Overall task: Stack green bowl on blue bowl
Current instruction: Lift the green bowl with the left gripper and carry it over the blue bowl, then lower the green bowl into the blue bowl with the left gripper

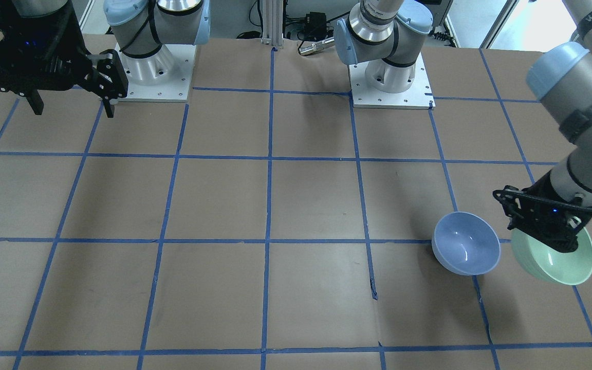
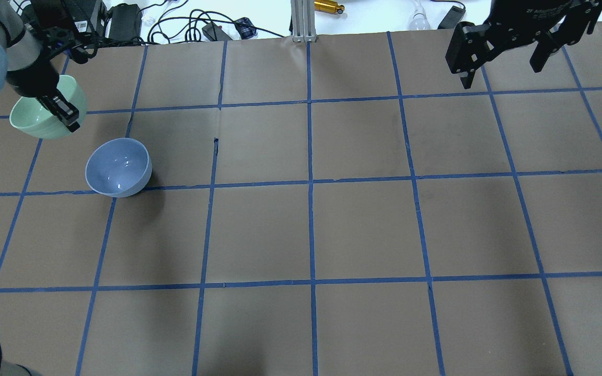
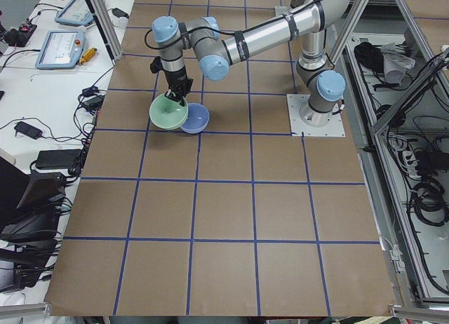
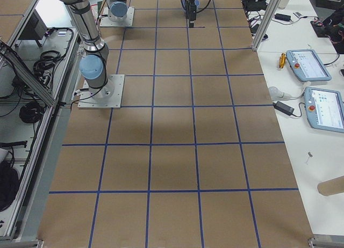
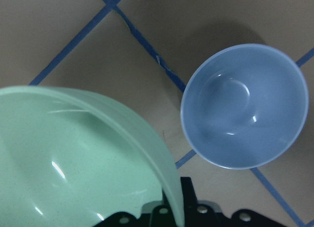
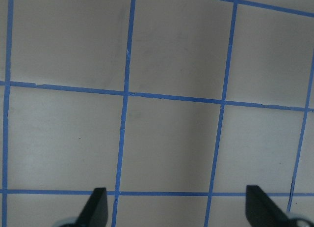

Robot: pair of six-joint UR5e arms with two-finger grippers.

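My left gripper should release the green bowl inside the hollow of the empty blue bowl (image 1: pixel 467 246) (image 5: pixel 244 109).
My left gripper (image 1: pixel 553 234) is shut on the rim of the green bowl (image 1: pixel 558 263) and holds it tilted, well above the table. The bowl also shows in the overhead view (image 2: pixel 34 121), the exterior left view (image 3: pixel 168 113) and the left wrist view (image 5: pixel 73 158). The blue bowl (image 1: pixel 465 245) stands upright and empty on the table right beside it, apart from it; it also shows in the overhead view (image 2: pixel 118 167) and the left wrist view (image 5: pixel 245 106). My right gripper (image 2: pixel 499 65) is open and empty, high over the far side of the table, and shows in its wrist view (image 6: pixel 179 207).
The brown table (image 2: pixel 311 230) has a grid of blue tape. The two arm bases (image 1: pixel 391 77) stand at its robot edge. Cables and small devices (image 2: pixel 217 28) lie beyond the far edge. Tablets (image 4: pixel 309 65) sit on a side bench.
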